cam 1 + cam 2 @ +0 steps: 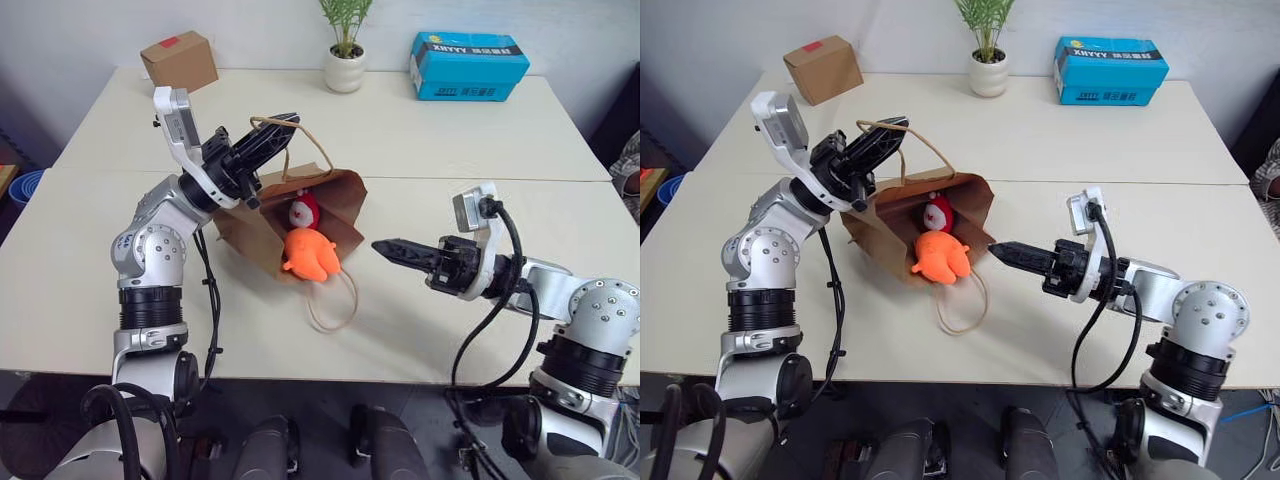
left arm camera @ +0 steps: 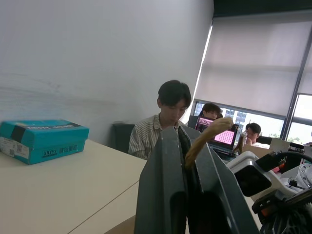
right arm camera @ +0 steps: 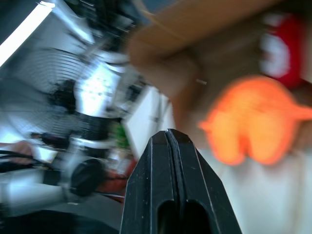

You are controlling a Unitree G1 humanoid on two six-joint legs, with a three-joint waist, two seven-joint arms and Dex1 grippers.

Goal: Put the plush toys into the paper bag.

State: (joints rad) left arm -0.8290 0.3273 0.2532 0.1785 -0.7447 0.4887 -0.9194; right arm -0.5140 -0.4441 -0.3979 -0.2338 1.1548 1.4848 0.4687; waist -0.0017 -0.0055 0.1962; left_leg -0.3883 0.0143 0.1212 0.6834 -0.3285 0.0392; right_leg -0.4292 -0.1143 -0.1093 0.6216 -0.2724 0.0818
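Observation:
The robot's left gripper needs to let go, and the paper bag will then stand upright on the table [image 1: 322, 238] around the orange plush toy's spot.
The brown paper bag [image 1: 340, 200] lies on its side on the table, mouth toward me. My left gripper [image 1: 282, 128] is shut on the bag's upper cord handle [image 2: 207, 136] and holds the mouth up. The red plush toy [image 1: 304, 208] sits inside the bag. The orange plush toy [image 1: 310, 254] lies at the mouth, half in and half out. My right gripper [image 1: 382, 247] is shut and empty, a short way to the right of the orange toy, pointing at it. The bag's lower handle [image 1: 335, 300] lies flat on the table.
At the table's far edge stand a small cardboard box with red tape [image 1: 179, 60], a potted plant in a white pot [image 1: 345, 62] and a blue carton [image 1: 467, 66]. People sit at desks with a laptop [image 2: 222, 139] beyond the table.

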